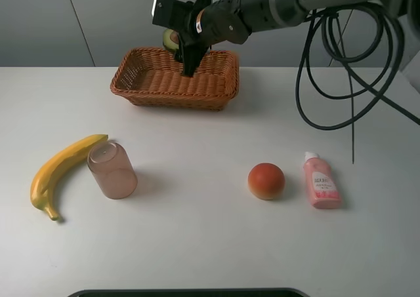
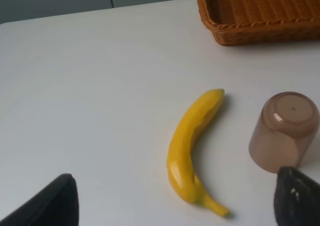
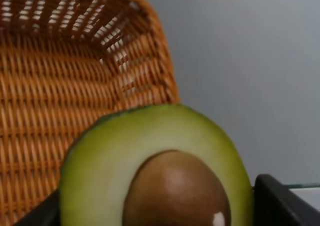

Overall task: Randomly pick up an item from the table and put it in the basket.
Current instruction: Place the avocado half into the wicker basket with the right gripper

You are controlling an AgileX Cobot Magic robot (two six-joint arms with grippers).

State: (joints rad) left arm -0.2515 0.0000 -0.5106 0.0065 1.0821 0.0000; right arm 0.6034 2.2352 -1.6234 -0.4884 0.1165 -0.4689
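My right gripper will let go of the halved avocado on the wicker basket's woven bottom (image 1: 157, 82) (image 3: 32, 118), toward the basket's side nearer the banana.
The halved avocado (image 1: 170, 41) is held in my right gripper (image 1: 182, 48), which has reached across to near the middle and hangs over the back of the wicker basket (image 1: 176, 80). In the right wrist view the avocado (image 3: 155, 141) shows pale green flesh and a brown pit, gripped between the fingers (image 3: 285, 201), with the basket's inside (image 3: 60, 86) behind it. My left gripper (image 2: 175, 211) is open and empty above the white table (image 2: 90, 86), near the banana; it is out of the exterior high view.
A yellow banana (image 1: 62, 171) and an overturned pink cup (image 1: 113, 172) lie at the left of the table (image 1: 197, 244). A round orange-red fruit (image 1: 266, 180) and a pink bottle (image 1: 320, 181) lie at the right. Black cables (image 1: 341, 67) hang at the back right.
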